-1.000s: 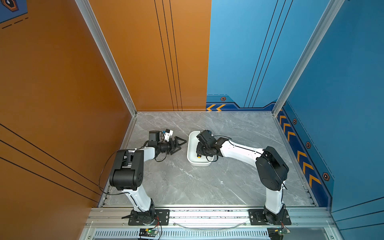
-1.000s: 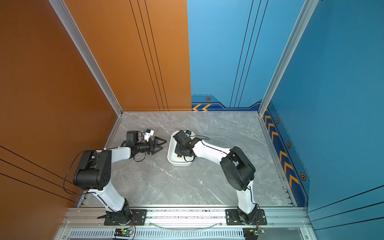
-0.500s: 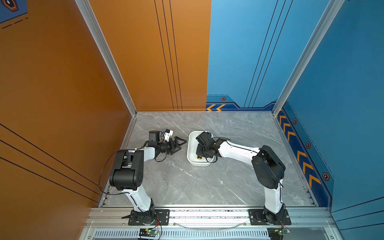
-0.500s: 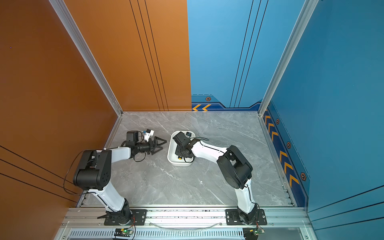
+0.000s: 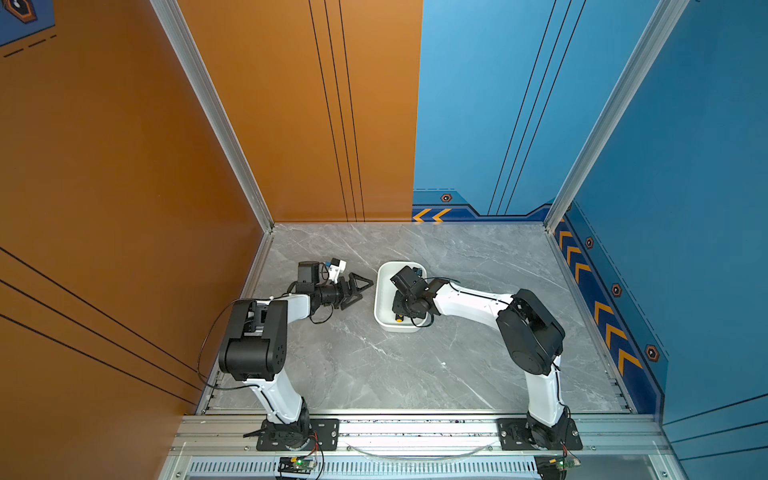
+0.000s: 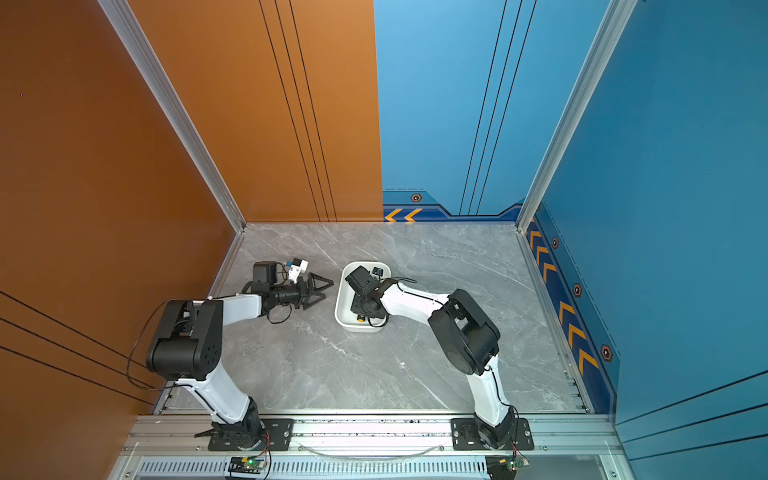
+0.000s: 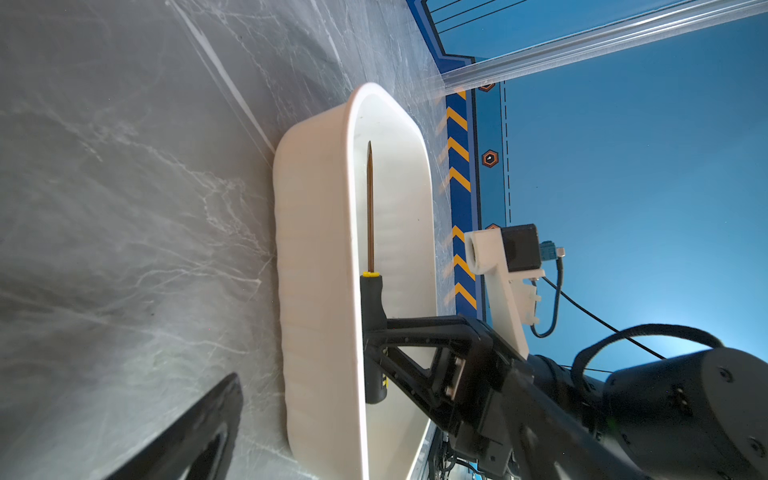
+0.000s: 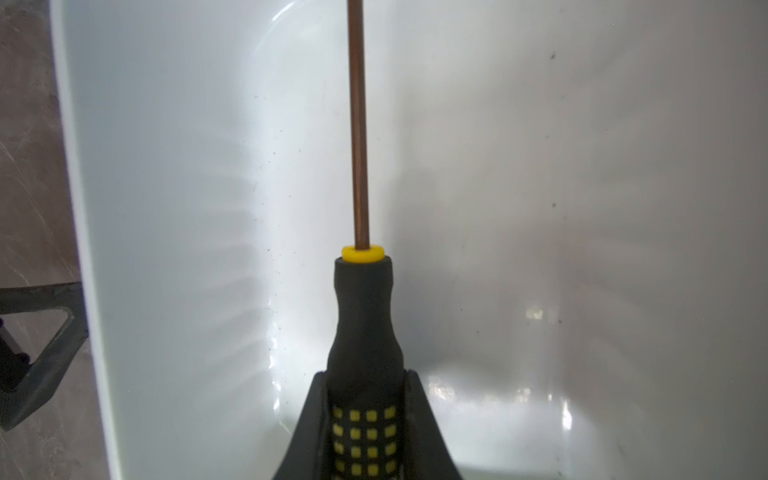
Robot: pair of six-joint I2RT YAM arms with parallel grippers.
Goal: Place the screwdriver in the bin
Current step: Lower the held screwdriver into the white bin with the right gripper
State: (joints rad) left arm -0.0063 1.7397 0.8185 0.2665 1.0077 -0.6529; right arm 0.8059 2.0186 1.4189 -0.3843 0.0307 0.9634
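Note:
Next, I release the screwdriver from my right gripper lengthwise on the bottom of the bin, closer to the bin's side (image 5: 399,301) (image 8: 373,254) next to my left gripper. The screwdriver is now held low over the bin's floor.
The bin (image 5: 383,305) (image 6: 343,305) is a shallow white tray in the middle of the grey table. My right gripper (image 5: 405,305) (image 6: 365,307) reaches into it from the right, mostly hidden under its wrist. In the right wrist view it (image 8: 365,374) is shut on the screwdriver (image 8: 365,316), on the black handle with yellow dots. The thin shaft runs along the bin's length, low over its floor (image 8: 166,208). The yellow end cap (image 5: 398,319) peeks out in a top view. My left gripper (image 5: 365,289) (image 6: 328,290) stands open and empty on the table, just left of the bin.
In the left wrist view the bin's side wall (image 7: 316,249) is close in front, with the screwdriver (image 7: 371,299) and the right gripper's fingers (image 7: 415,328) beyond it. Orange and blue walls enclose the table on three sides. An aluminium rail (image 5: 415,428) runs along the front.
The right arm has shifted slightly to the left, still holding the screwdriver over the bin. The left arm has not moved.

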